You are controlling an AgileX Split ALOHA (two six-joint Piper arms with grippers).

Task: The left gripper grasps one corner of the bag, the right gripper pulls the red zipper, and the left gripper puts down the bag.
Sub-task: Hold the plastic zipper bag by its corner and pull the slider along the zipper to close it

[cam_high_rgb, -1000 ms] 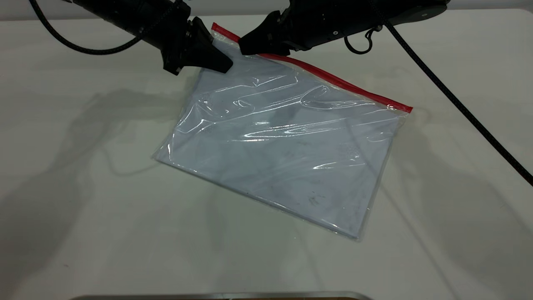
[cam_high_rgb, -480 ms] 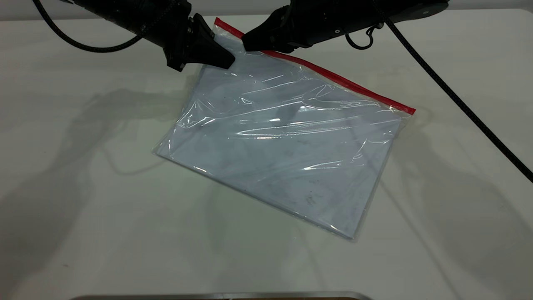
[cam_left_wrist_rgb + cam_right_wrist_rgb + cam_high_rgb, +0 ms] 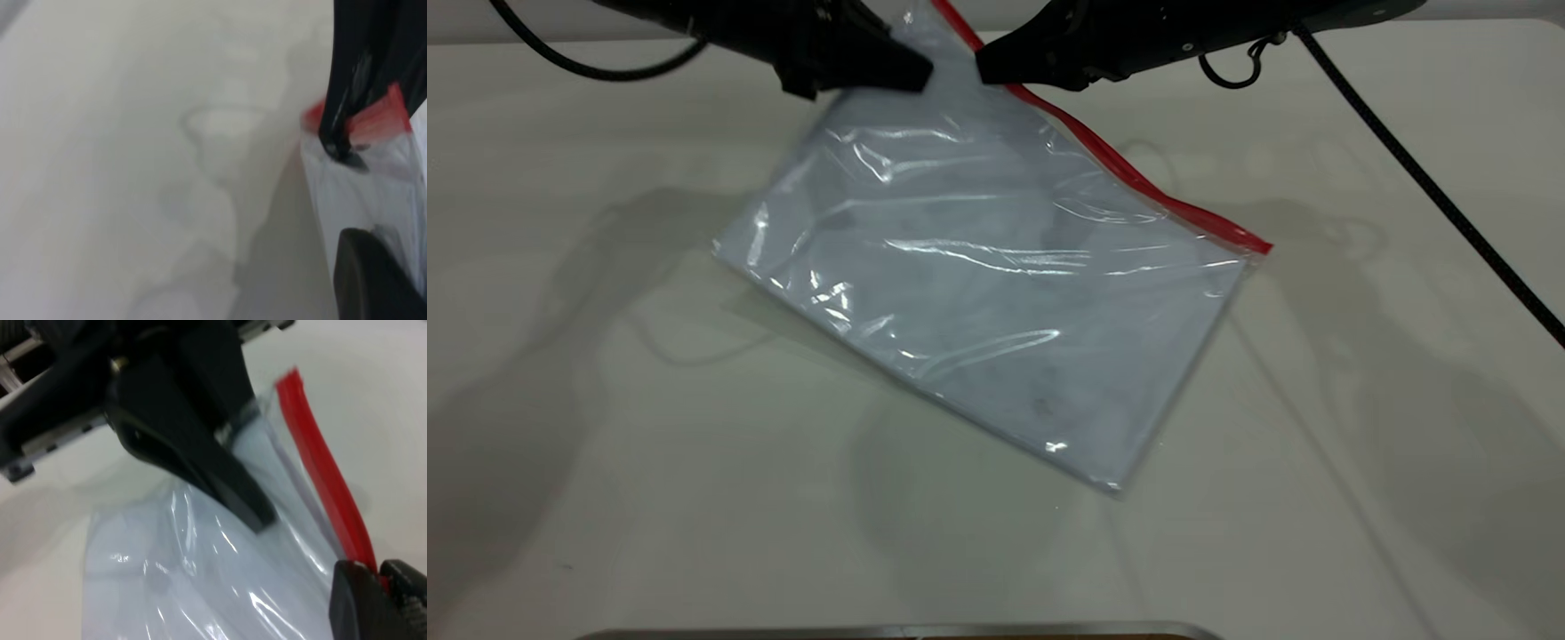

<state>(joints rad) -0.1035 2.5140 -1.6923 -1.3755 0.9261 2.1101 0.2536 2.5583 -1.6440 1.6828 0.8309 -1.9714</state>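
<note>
My right gripper is going to let go of the slider tab at the lower end of the red zipper strip (image 3: 1245, 249), away from my left gripper.
The clear bag (image 3: 978, 284) with white sheets inside hangs tilted, its far corner (image 3: 925, 22) raised and its lower part on the table. My left gripper (image 3: 918, 76) is shut on the bag's edge just beside that corner, where the red zipper (image 3: 1129, 173) ends. My right gripper (image 3: 989, 71) is shut on the red strip close to the same corner. In the right wrist view its jaws (image 3: 381, 573) pinch the red zipper (image 3: 320, 473), with the left gripper (image 3: 257, 513) on the bag (image 3: 200, 587) beyond. The slider tab is hidden.
The white table (image 3: 605, 400) surrounds the bag. The right arm's black cable (image 3: 1432, 187) runs down over the table's right side. A grey metal edge (image 3: 898, 631) lies along the near side.
Both grippers have risen and moved toward the far edge with the zipper corner. The bag's upper part lifted and the bag swung, its near corners shifting left.
</note>
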